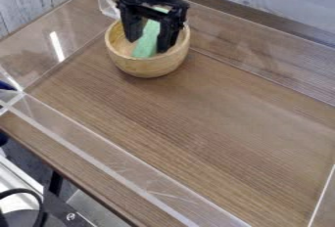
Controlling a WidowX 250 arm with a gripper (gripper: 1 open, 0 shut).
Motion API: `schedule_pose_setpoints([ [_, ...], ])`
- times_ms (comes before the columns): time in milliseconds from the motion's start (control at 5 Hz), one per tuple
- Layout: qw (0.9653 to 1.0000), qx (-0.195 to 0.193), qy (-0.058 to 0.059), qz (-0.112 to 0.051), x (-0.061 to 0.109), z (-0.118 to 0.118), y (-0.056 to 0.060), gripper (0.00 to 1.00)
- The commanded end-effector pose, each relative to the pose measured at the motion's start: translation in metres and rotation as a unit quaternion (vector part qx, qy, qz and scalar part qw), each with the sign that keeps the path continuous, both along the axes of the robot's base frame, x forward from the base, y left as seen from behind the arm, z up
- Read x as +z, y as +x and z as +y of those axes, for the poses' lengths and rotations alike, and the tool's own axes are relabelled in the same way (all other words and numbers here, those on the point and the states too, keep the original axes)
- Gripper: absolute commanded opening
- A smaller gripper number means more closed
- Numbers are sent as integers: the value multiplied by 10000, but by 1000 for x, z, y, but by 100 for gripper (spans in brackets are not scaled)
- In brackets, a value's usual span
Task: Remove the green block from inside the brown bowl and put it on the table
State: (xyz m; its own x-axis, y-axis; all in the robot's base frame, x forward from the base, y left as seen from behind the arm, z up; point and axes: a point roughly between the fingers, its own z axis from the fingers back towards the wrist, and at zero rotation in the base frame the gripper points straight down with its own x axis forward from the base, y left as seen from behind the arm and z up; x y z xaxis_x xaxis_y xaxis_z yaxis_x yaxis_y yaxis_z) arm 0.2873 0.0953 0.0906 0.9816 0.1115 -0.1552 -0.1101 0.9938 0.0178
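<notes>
Next, my gripper closes on the upper part (151, 31) of the green block in the brown bowl, with one finger on each side.
The brown bowl (147, 65) stands on the table (197, 123) at the back left. In it the green block (147, 39) leans against the far wall, light green and elongated. My black gripper (152, 31) hangs pointing down over the bowl, open, with one finger on each side of the block. Whether the fingers touch the block I cannot tell. The block's upper part is partly hidden behind the gripper.
Clear acrylic walls (78, 133) run along the table's edges, with a corner piece behind the bowl (112, 1). Wood-grain surface stretches to the right and front of the bowl.
</notes>
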Motion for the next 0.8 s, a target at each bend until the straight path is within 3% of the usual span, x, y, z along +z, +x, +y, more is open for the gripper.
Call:
schedule_pose_setpoints([
  [0, 9992, 119, 147, -340, 11, 14, 16, 100],
  [600, 9989, 302, 199, -307, -10, 29, 28, 100],
])
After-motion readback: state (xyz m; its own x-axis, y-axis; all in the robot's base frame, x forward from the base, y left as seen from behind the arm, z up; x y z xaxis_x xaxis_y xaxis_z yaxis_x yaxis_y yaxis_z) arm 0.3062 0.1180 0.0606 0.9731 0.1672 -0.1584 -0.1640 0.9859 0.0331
